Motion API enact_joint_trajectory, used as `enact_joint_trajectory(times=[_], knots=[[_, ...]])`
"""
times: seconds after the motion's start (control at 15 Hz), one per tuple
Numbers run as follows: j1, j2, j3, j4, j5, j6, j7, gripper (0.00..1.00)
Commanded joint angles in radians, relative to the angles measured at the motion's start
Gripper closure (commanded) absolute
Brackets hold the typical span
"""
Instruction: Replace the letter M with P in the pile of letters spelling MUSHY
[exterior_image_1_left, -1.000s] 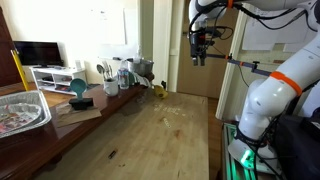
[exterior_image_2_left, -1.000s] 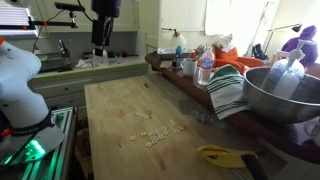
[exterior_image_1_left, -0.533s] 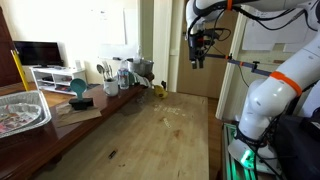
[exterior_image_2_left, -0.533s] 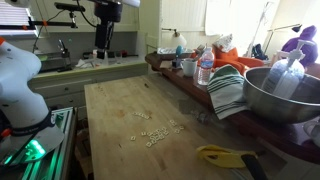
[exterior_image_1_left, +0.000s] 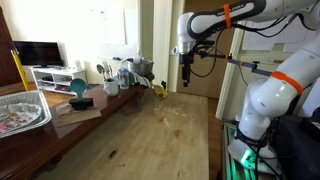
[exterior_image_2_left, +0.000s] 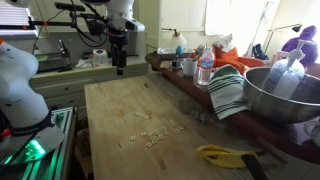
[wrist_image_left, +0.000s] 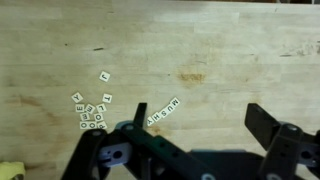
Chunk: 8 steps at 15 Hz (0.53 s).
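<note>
Next, my gripper closes on its way down to the M tile (exterior_image_1_left: 171, 123) (wrist_image_left: 175, 101) at the end of the MUSHY row, because P must replace it.
The letters are tiny pale tiles on the wooden table. In the wrist view a row spelling MUSHY (wrist_image_left: 163, 112) lies beside a loose cluster of tiles (wrist_image_left: 91, 112), with one stray tile (wrist_image_left: 104, 76) above it. In both exterior views they show as small pale specks (exterior_image_2_left: 155, 132) (exterior_image_1_left: 170, 118). My gripper (wrist_image_left: 200, 118) is open and empty, well above the table, its fingers framing the MUSHY row from above. It also shows in both exterior views (exterior_image_1_left: 187, 78) (exterior_image_2_left: 119, 66).
Cups and utensil holders (exterior_image_1_left: 118, 72) stand on the side counter with a foil tray (exterior_image_1_left: 20, 110). A metal bowl (exterior_image_2_left: 284, 95), striped towel (exterior_image_2_left: 228, 92), bottle (exterior_image_2_left: 205, 68) and yellow tool (exterior_image_2_left: 225, 155) sit along the table's edge.
The arm has swung down and over the table, bringing the gripper lower and closer to the letters. The letters have not moved.
</note>
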Motion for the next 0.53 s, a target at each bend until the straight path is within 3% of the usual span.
enact_joint_trajectory(times=[0.0,0.27,0.47], knots=[[0.058,-0.01,-0.003,-0.101,-0.023,0.12,-0.136,0.0],[0.094,0.016,-0.01,-0.165,-0.026,0.224,-0.236,0.0],[0.09,0.018,-0.005,-0.153,-0.014,0.186,-0.21,0.0]])
